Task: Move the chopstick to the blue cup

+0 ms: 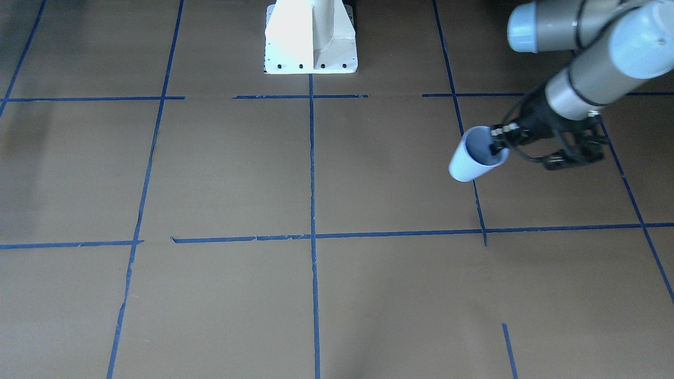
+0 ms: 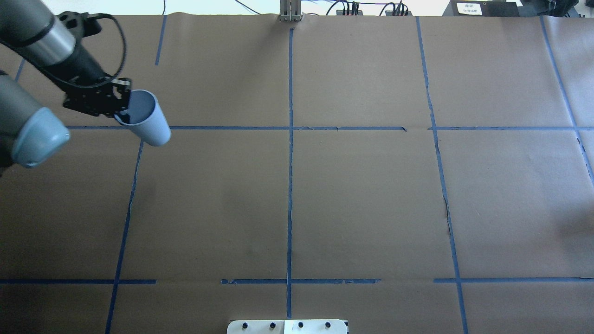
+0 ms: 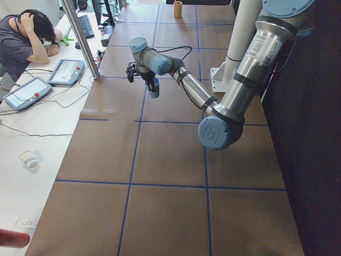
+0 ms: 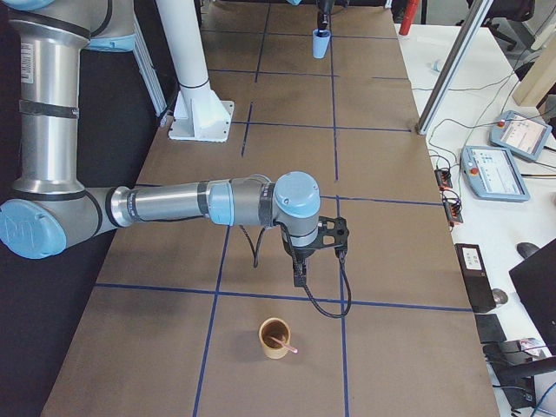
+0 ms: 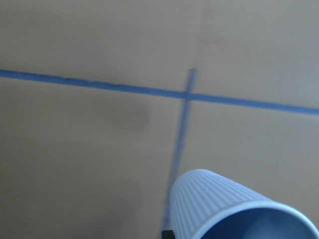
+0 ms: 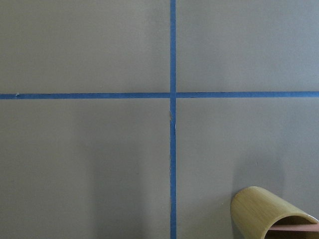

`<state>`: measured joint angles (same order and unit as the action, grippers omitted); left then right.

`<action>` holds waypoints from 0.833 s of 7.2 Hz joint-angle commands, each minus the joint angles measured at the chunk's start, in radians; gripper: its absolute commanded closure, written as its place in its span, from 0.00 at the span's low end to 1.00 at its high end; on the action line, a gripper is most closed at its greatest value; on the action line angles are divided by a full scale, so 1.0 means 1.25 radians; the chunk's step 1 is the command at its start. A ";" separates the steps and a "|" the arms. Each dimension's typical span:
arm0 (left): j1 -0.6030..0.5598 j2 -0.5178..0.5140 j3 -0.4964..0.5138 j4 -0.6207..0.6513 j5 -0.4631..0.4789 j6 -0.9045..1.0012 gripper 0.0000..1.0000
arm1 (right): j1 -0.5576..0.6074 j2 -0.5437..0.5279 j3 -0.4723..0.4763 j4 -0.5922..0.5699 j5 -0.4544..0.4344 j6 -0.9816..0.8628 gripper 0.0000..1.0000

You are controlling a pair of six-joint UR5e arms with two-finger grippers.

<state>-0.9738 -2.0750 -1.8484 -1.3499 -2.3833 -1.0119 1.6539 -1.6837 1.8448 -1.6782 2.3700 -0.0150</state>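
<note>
Next, I let go of the blue cup with my left gripper on the white pedestal's tape line [image 1: 318, 202], just short of the farther crossing.
The blue cup [image 2: 147, 119] is ribbed and light blue, and hangs tilted from my left gripper [image 2: 121, 105], which is shut on its rim with one finger inside. It also shows in the front view [image 1: 474, 158] and the left wrist view [image 5: 224, 209], with a shadow on the paper below. A pale pink chopstick [image 4: 285, 344] stands in a bamboo cup [image 4: 274, 338] near the table's right end. Its pink edge shows in the right wrist view [image 6: 296, 229]. My right gripper [image 4: 300, 269] hangs just behind the bamboo cup; I cannot tell whether it is open.
The table is covered in brown paper with a grid of blue tape lines [image 2: 290, 139]. The white robot pedestal [image 1: 310, 39] stands at the middle of the robot's side. An operator [image 3: 24, 40] sits at a side desk with teach pendants [image 3: 66, 72].
</note>
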 commanded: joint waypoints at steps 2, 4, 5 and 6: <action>0.181 -0.278 0.225 -0.150 0.150 -0.314 1.00 | 0.000 0.006 0.000 0.000 0.005 0.003 0.00; 0.246 -0.322 0.356 -0.259 0.231 -0.344 1.00 | 0.000 0.008 0.000 0.000 0.004 0.002 0.00; 0.261 -0.322 0.364 -0.260 0.234 -0.344 1.00 | 0.000 0.008 0.000 0.000 0.004 0.003 0.00; 0.273 -0.323 0.364 -0.260 0.247 -0.345 1.00 | 0.000 0.008 -0.001 0.000 0.005 0.003 0.00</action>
<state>-0.6569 -2.4742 -1.4079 -1.6632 -2.0964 -1.4386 1.6539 -1.6738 1.8452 -1.6782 2.3750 -0.0112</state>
